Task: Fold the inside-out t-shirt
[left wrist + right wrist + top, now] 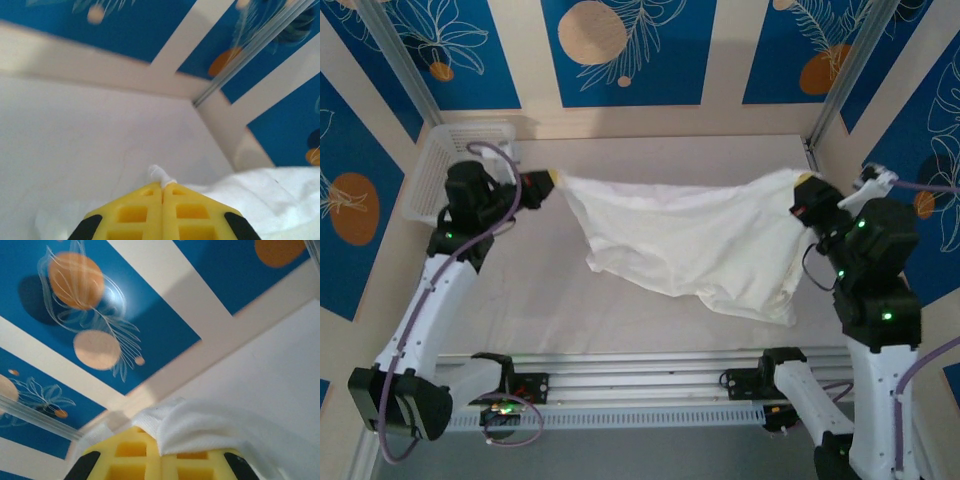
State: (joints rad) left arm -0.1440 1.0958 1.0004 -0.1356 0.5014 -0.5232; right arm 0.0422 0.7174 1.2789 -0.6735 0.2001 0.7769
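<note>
My left gripper is holding just a small nub of cloth, so I will lower the t-shirt and grab the hanging cloth (592,240) close by before I spread it flat.
The white t-shirt (690,240) hangs stretched between my two grippers above the table, sagging in the middle with its lower edge drooping toward the front right. My left gripper (552,181) is shut on the shirt's left corner; in the left wrist view a small white nub of cloth pokes out between the yellow fingertips (162,186), and more of the t-shirt (280,200) lies to the right. My right gripper (807,184) is shut on the right corner, where the t-shirt's hem (200,425) drapes over the yellow fingers (130,450).
A white mesh basket (450,165) stands at the back left corner, just behind the left arm. Blue patterned walls close in on three sides. A metal rail (640,370) runs along the table's front between the arm bases.
</note>
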